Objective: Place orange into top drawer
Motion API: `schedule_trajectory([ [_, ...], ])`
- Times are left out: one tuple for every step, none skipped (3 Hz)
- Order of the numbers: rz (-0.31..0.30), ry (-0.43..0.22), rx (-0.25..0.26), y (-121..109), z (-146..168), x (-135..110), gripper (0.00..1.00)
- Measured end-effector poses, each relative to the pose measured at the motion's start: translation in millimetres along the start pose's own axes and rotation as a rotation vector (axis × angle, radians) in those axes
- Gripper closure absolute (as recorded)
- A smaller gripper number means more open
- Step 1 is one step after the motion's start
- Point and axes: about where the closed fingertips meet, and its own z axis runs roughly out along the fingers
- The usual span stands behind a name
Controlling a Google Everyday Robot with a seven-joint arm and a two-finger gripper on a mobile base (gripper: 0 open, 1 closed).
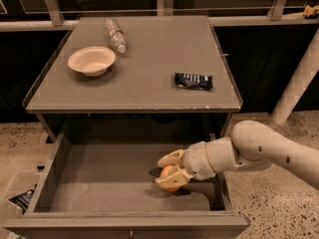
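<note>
Next, I let go of the orange on the bottom of the top drawer, toward the drawer's front side [168, 187] on the white arm's side.
The orange [168, 174] is small and round, held between my gripper's fingers inside the top drawer [99, 183], which is pulled fully open below the table. My gripper [168, 171] reaches in from the right on the white arm and is shut on the orange, low over the drawer's flat floor at its right middle. A shadow lies under the orange. I cannot tell whether the orange touches the floor.
On the tabletop [144, 63] stand a white bowl [91, 60], a clear plastic bottle [115, 34] lying down, and a dark blue snack wrapper [193, 80]. A white post [298, 78] stands at the right. A bin with a wrapper [20, 199] sits at the lower left.
</note>
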Motion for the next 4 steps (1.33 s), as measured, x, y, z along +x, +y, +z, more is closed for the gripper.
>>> schedule_trajectory([
  [-0.062,0.065,0.045,-17,7,3,1.0],
  [-0.112,0.096,0.061,-17,8,3,1.0],
  [-0.111,0.107,0.047,-9,15,14,1.0],
  [-0.082,0.112,0.009,1,31,31,1.0],
])
